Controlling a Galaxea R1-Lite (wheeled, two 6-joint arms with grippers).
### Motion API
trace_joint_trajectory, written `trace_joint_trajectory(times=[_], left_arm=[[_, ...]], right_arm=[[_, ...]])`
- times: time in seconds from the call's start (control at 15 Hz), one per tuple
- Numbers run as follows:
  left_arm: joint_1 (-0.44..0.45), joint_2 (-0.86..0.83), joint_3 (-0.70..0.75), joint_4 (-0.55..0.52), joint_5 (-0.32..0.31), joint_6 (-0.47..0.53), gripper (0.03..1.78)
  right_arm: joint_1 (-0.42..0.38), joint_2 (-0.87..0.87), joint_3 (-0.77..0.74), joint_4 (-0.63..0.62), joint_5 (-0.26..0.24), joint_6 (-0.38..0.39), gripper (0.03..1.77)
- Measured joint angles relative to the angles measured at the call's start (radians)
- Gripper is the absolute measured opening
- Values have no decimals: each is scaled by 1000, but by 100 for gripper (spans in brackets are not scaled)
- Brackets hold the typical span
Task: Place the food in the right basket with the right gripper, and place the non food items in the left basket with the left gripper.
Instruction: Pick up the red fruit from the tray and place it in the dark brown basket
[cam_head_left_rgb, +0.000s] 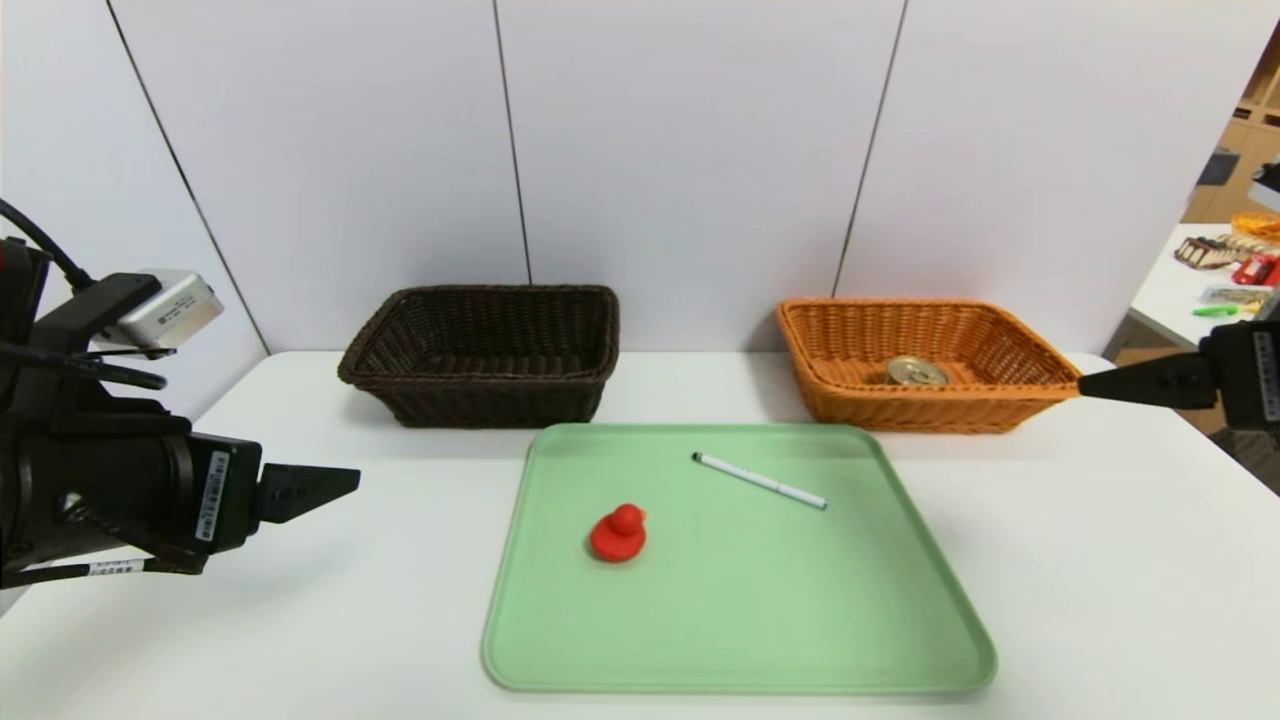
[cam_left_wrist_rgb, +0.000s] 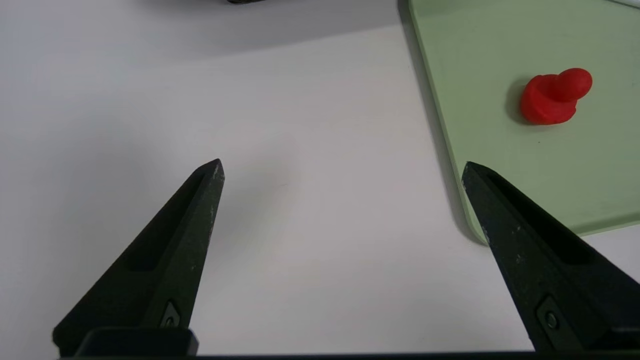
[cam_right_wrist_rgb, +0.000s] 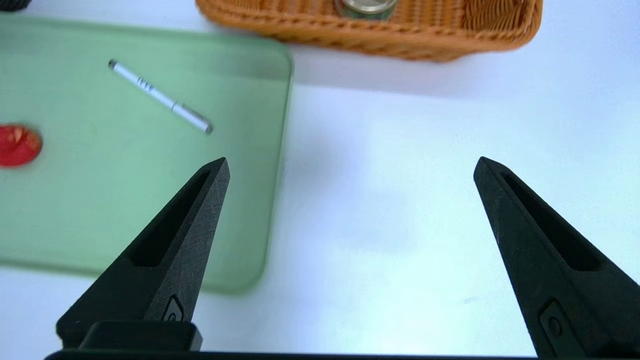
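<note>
I should close my left gripper on the body of the red rubber duck (cam_head_left_rgb: 618, 539) (cam_left_wrist_rgb: 546, 102), just below its head, because the duck is a non food item.
The tin can (cam_head_left_rgb: 916, 371) with its gold lid lies inside the orange wicker basket (cam_head_left_rgb: 1040, 372) at the back right; the can (cam_right_wrist_rgb: 366, 7) also shows in the right wrist view inside that basket (cam_right_wrist_rgb: 380, 40). On the green tray (cam_head_left_rgb: 740, 620) sit a red rubber duck (cam_head_left_rgb: 618, 533) and a white pen (cam_head_left_rgb: 760, 480). The dark brown basket (cam_head_left_rgb: 400, 360) stands at the back left with nothing visible in it. My left gripper (cam_head_left_rgb: 345, 480) hovers open left of the tray, nothing between its fingers (cam_left_wrist_rgb: 200, 220). My right gripper (cam_head_left_rgb: 1090, 385) is open and empty beside the orange basket's right end.
The white table (cam_head_left_rgb: 1100, 560) carries the tray and both baskets in front of a white panel wall. A side table (cam_head_left_rgb: 1190, 290) with clutter stands beyond the far right edge. Bare tabletop lies on both sides of the tray.
</note>
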Motion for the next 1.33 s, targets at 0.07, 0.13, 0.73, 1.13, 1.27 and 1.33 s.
trace_joint_trajectory(times=[0.07, 0.13, 0.73, 1.13, 1.27, 1.33], left_arm=[[-11, 0, -11, 1, 0, -1, 169], [-29, 2, -24, 4, 1, -4, 169], [-282, 114, -128, -3, 0, -9, 169], [-353, 199, -135, -44, -68, -19, 169], [-359, 242, -131, -76, -98, -46, 169], [-361, 267, -131, -98, -107, -54, 169]], right_arm=[[7, -37, 3, 45, -3, 0, 169], [13, -68, 5, 76, -9, 0, 169], [8, -207, 29, 181, -62, 7, 169], [7, -203, 50, 176, -59, 13, 169], [7, -203, 54, 176, -64, 11, 169], [7, -201, 54, 176, -69, 11, 169]])
